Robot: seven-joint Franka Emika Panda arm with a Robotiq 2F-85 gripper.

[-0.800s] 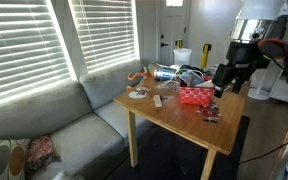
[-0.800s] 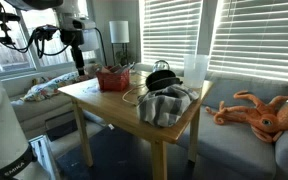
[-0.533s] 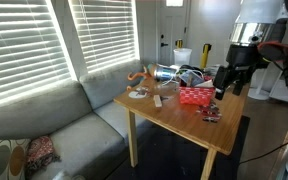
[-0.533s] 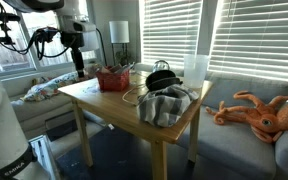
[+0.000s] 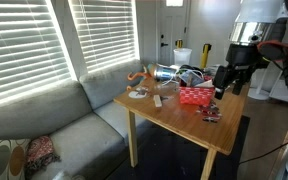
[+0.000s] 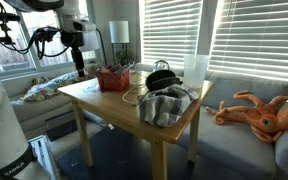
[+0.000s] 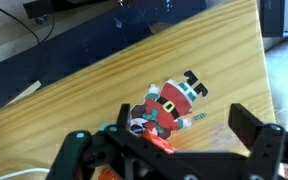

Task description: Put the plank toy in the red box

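Next, I will close my gripper on the plank toy's long sides [image 5: 157, 101], on the table beyond the red box.
The plank toy [image 5: 157, 100] is a small pale oblong block lying on the wooden table [image 5: 174, 122], left of the red box [image 5: 194, 95]. The red box also shows in an exterior view [image 6: 111, 79] near the table's far end. My gripper [image 5: 220, 90] hangs above the table edge just beyond the red box, and its fingers are spread and empty. In the wrist view my open fingers [image 7: 169, 150] frame the tabletop, a Santa figure [image 7: 169, 102] and a sliver of the red box [image 7: 156, 140]. The plank toy is out of the wrist view.
An orange curved toy [image 5: 137, 75] lies on the sofa beyond the table, and a flat white and brown piece [image 5: 137, 94] lies at the table's left edge. Cables and a dark bowl [image 6: 160, 77], a grey cloth [image 6: 167, 103] and a white container [image 6: 195, 70] crowd the table. A sofa [image 5: 64, 130] stands beside it.
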